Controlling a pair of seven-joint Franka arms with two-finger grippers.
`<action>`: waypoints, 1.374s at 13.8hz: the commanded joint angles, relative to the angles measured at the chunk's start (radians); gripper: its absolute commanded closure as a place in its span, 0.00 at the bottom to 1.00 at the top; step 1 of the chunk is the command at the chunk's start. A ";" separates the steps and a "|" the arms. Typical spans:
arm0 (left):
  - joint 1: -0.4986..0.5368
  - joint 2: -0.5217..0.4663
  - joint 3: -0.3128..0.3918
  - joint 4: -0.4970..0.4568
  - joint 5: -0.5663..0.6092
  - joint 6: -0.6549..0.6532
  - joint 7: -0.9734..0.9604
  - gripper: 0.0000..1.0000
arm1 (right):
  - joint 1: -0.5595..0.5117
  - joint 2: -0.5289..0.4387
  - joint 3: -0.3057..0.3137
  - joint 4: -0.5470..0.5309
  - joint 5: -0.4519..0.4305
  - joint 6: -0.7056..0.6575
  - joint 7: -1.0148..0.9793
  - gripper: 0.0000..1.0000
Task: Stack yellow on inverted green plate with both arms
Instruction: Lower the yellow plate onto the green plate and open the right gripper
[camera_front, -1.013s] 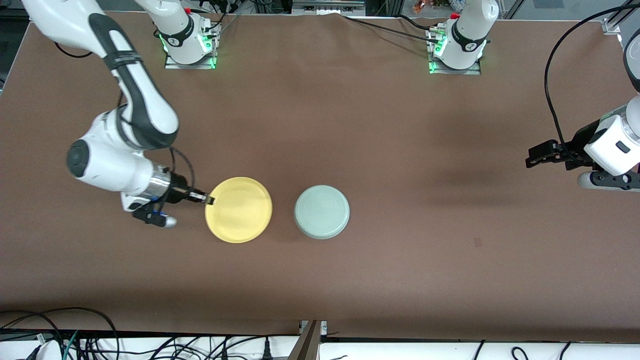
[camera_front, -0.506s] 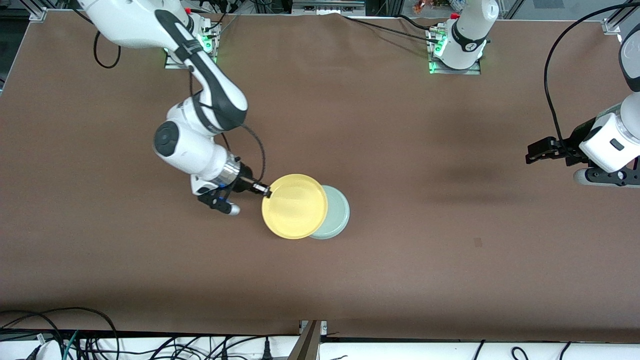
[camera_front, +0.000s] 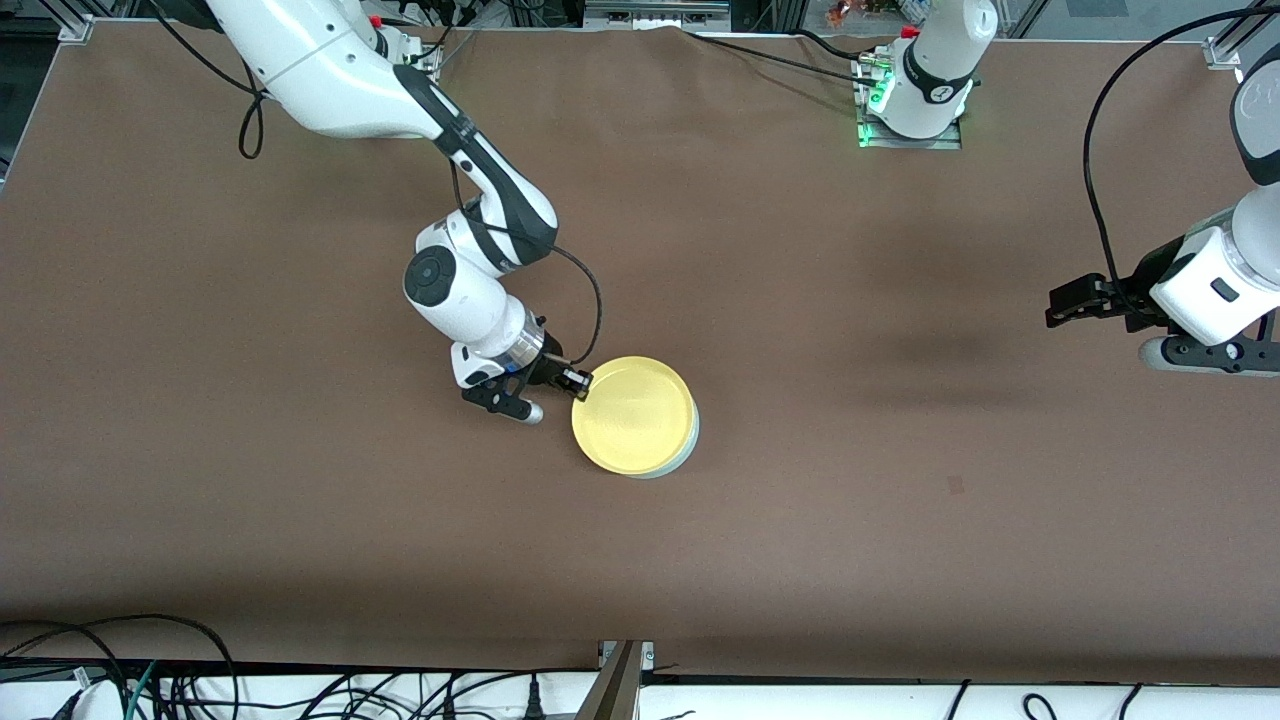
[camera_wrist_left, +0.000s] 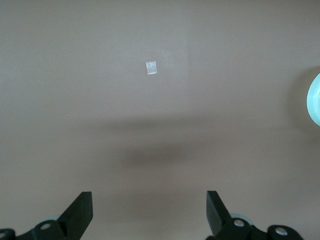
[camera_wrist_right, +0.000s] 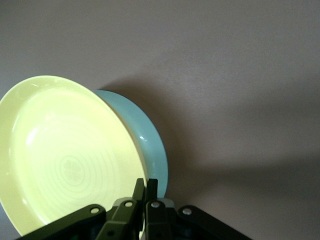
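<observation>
The robot's right gripper needs to release the yellow plate centred over the upturned bottom of the green plate (camera_front: 641, 414) (camera_wrist_right: 75, 150).
The yellow plate (camera_front: 634, 415) is held right side up over the green plate (camera_front: 688, 447), which lies upside down on the table and shows only as a thin mint rim. My right gripper (camera_front: 580, 385) is shut on the yellow plate's rim at the side toward the right arm's end. In the right wrist view the yellow plate (camera_wrist_right: 70, 155) covers most of the green plate (camera_wrist_right: 147, 140), and the right gripper (camera_wrist_right: 147, 186) pinches the yellow rim. My left gripper (camera_front: 1062, 305) is open and empty, waiting above the table's left-arm end; it also shows in the left wrist view (camera_wrist_left: 150, 210).
The brown table (camera_front: 800, 520) carries no other objects. A small pale tape patch (camera_wrist_left: 151, 67) lies on the table under the left gripper. Cables hang along the table edge nearest the camera.
My right gripper has carried the yellow plate toward the left arm's end, from beside the green plate to over it, covering nearly all of it. The left arm has barely moved.
</observation>
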 joint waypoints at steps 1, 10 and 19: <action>0.008 0.011 -0.005 0.035 0.025 0.000 0.006 0.00 | 0.058 0.020 -0.047 0.017 -0.018 0.020 0.015 1.00; 0.005 0.024 -0.002 0.048 0.027 0.000 0.005 0.00 | 0.072 0.026 -0.049 0.021 -0.030 0.020 0.012 1.00; 0.008 0.027 0.002 0.048 0.025 0.000 0.006 0.00 | 0.086 -0.214 -0.151 0.021 -0.088 -0.268 -0.001 0.00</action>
